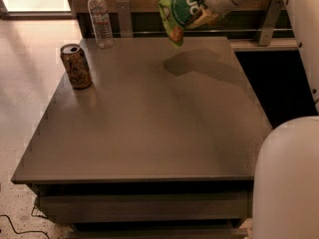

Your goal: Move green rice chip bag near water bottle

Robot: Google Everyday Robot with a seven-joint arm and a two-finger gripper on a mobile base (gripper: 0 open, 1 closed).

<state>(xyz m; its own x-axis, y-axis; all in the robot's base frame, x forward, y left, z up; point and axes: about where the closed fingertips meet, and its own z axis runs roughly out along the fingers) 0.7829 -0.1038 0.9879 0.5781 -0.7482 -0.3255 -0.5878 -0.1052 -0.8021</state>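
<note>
Next, my gripper releases the green rice chip bag and leaves it on the tabletop (145, 54) between the water bottle and the shadow of the bag.
The green rice chip bag (175, 13) hangs in the air above the far middle of the table, held by my gripper (200, 8), which is shut on its right side. The bag's shadow falls on the tabletop below it. The water bottle (100, 19), clear with a white cap, stands upright at the table's far left corner, well to the left of the bag.
A brown-gold drink can (76, 66) stands near the table's left edge, in front of the bottle. The grey table (149, 128) has a wall and rail behind it. My arm (294, 24) reaches in from the right; a white body part (286, 183) fills the lower right.
</note>
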